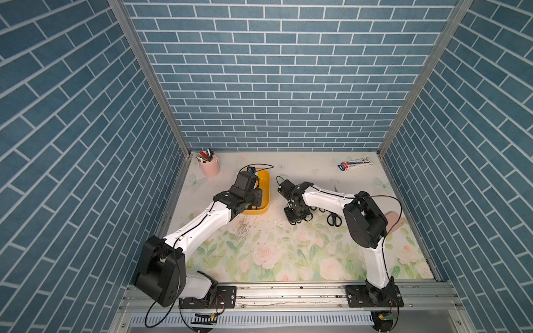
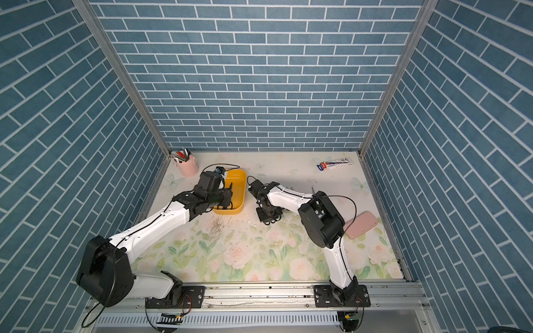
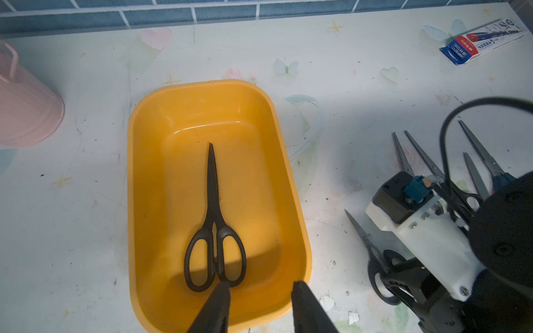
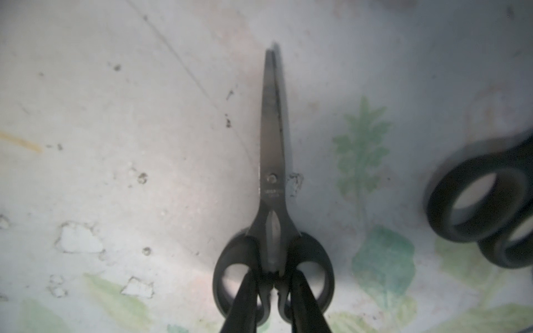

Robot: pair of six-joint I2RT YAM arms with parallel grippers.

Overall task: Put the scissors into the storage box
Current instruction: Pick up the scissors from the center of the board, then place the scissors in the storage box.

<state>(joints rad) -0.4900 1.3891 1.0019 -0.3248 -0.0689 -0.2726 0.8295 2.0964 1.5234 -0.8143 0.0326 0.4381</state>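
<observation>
My right gripper has its black-handled scissors. It will let go of them on top of the other pair inside the yellow-orange storage box point(image 1: 255, 193).
The yellow-orange storage box point(image 3: 150, 201) stands at the back left in both top views point(image 1: 264, 184) point(image 2: 239, 184). One black-handled pair of scissors point(image 3: 213, 201) lies flat inside it. My left gripper point(image 3: 259, 284) hangs open over the box's near end, with nothing between its fingers. My right gripper point(image 4: 272, 276) is to the right of the box point(image 1: 297, 214). Its fingers reach into the loops of another black-handled pair of scissors point(image 4: 272, 150) and are shut on the handles' inner bars. Whether that pair is off the table I cannot tell. Several more scissors point(image 3: 424, 155) point(image 1: 334, 219) lie beside it.
A pink pen cup point(image 1: 209, 165) stands in the back left corner. A white-and-blue carton point(image 1: 354, 165) lies at the back right. A flat pink case point(image 2: 362, 225) rests by the right wall, behind my right arm's elbow. The floral cover is worn in front of the box.
</observation>
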